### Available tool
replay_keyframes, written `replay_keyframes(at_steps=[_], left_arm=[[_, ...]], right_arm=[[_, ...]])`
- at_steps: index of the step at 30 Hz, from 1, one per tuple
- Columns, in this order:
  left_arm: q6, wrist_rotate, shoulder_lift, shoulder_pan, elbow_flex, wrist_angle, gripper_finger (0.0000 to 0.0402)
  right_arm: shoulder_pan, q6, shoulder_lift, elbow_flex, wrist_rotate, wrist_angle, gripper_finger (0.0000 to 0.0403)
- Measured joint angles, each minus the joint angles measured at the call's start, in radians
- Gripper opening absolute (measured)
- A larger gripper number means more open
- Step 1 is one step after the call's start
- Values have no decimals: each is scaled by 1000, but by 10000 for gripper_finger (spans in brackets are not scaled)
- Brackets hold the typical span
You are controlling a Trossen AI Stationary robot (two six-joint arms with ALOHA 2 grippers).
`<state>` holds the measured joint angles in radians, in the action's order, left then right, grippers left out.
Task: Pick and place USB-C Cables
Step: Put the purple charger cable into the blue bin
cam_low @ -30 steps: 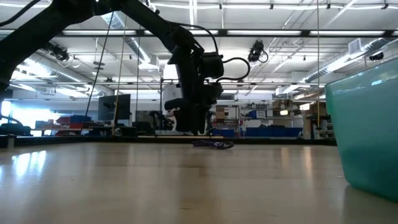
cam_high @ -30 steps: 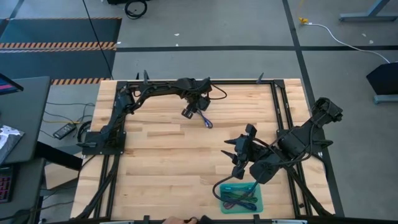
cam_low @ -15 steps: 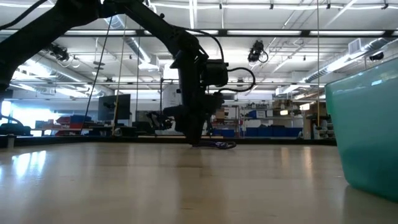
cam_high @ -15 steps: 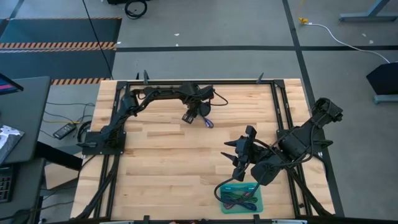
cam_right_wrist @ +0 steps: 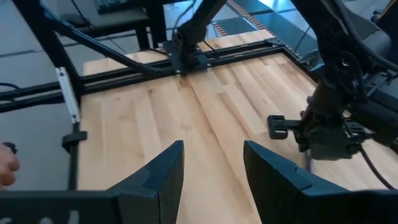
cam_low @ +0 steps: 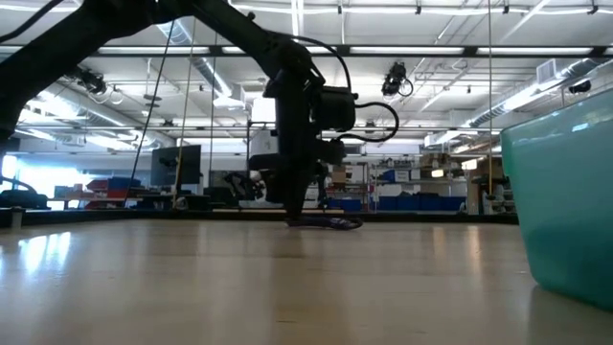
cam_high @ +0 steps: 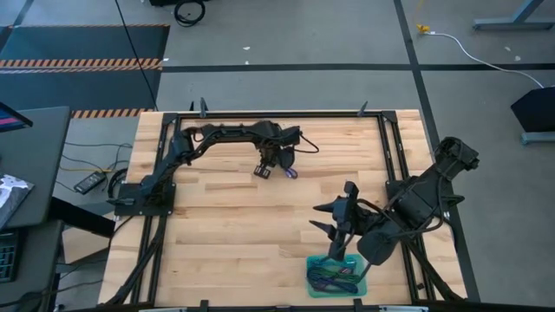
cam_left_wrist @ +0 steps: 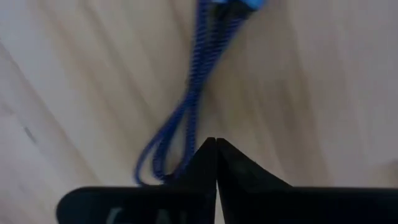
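My left gripper's closed fingers are beside the looped end of the cable, so next I open them and close them around the gathered parts of the cable nearer the connectors (cam_left_wrist: 196, 82) before lifting.
A blue-violet USB-C cable (cam_left_wrist: 189, 102) lies flat on the wooden table, far of centre (cam_high: 291, 172). My left gripper (cam_left_wrist: 216, 144) points down at the cable's looped end with its fingers shut (cam_high: 276, 165), low over the table in the low view (cam_low: 299, 217). My right gripper (cam_right_wrist: 214, 168) is open and holds nothing. It hangs near the right front (cam_high: 335, 227), just far of the teal tray (cam_high: 314, 264). Several coloured cables (cam_high: 334, 277) lie in that tray. My left gripper comes from above, fingers pointing down, beside the cable's looped end (cam_left_wrist: 155, 165). One dark finger (cam_left_wrist: 186, 186) covers the tip of the loop. I cannot tell whether a strand is caught between the fingers. The cable lies on the wood.
Black frame rails (cam_high: 390, 147) run along the far and right edges of the table. The teal tray's wall (cam_low: 565, 192) stands close at the right of the low view. A person's hand (cam_right_wrist: 6, 165) shows beyond the table. Bare wood (cam_high: 225, 225) lies left of centre.
My left gripper has come down and a little toward the near edge, ending with its fingertips at the table by the cable. The cable has stayed where it lay. My right arm has drifted toward the near edge, closer to the tray.
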<state>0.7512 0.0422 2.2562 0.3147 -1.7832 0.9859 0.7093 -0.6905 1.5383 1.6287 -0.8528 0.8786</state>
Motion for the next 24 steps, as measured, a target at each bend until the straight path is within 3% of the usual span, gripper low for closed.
replay_keyframes(at_steps=[8, 13, 17, 24], left_arm=[[-57, 12, -32, -58, 0, 109, 2], [-52, 129, -46, -51, 0, -28, 18], [-52, 116, -46, -29, 0, -79, 70], [-73, 15, -37, -19, 0, -82, 196]], right_arm=[[48, -15, 0, 0, 0, -28, 172], [50, 3, 0, 0, 0, -25, 172], [47, 13, 0, 0, -1, -22, 172], [40, 37, 0, 0, -16, -15, 172]])
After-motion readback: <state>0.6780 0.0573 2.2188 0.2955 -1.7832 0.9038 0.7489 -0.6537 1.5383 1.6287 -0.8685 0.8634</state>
